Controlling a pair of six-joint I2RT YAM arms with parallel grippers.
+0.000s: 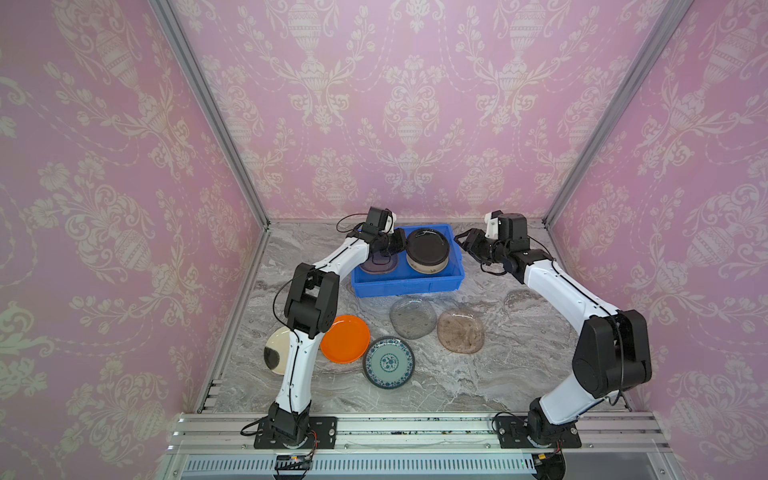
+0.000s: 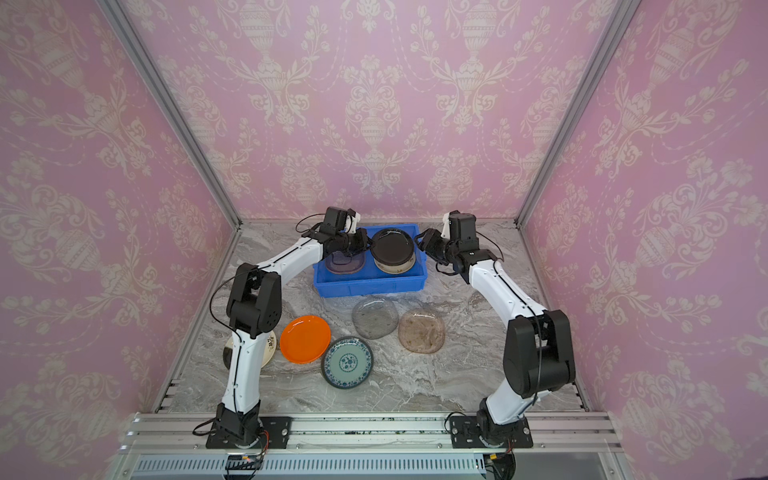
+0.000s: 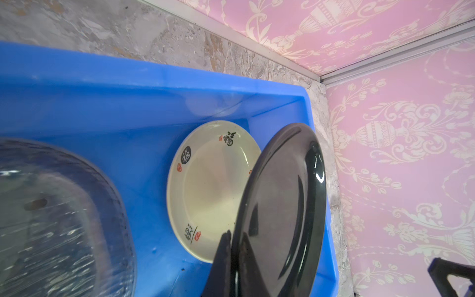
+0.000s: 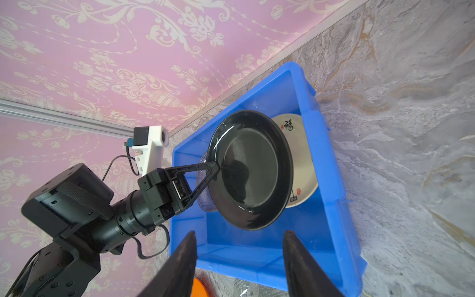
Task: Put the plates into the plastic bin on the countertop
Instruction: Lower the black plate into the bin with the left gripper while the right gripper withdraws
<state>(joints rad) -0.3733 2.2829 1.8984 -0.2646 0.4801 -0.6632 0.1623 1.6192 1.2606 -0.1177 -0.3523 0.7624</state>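
Next, my left gripper lets go of the black plate on top of the cream plate (image 1: 429, 257) (image 3: 215, 191) in the blue plastic bin.
The blue plastic bin (image 1: 407, 289) (image 4: 331, 205) stands at the back of the countertop (image 1: 498, 374). My left gripper (image 1: 402, 245) (image 3: 231, 234) is shut on the rim of a black plate (image 1: 428, 245) (image 3: 280, 205) (image 4: 250, 169). It holds the plate tilted above a cream plate (image 3: 210, 185) (image 4: 303, 164) in the bin's right half. A translucent glass plate (image 1: 378, 264) (image 3: 51, 218) lies in the left half. My right gripper (image 1: 459, 240) (image 4: 239, 232) hangs open and empty just outside the bin's right wall.
In front of the bin lie a grey glass plate (image 1: 413, 318), a brownish glass plate (image 1: 460, 331), an orange plate (image 1: 345, 338) and a teal floral plate (image 1: 388, 361). Another cream plate (image 1: 276, 349) sits partly behind the left arm by the rail.
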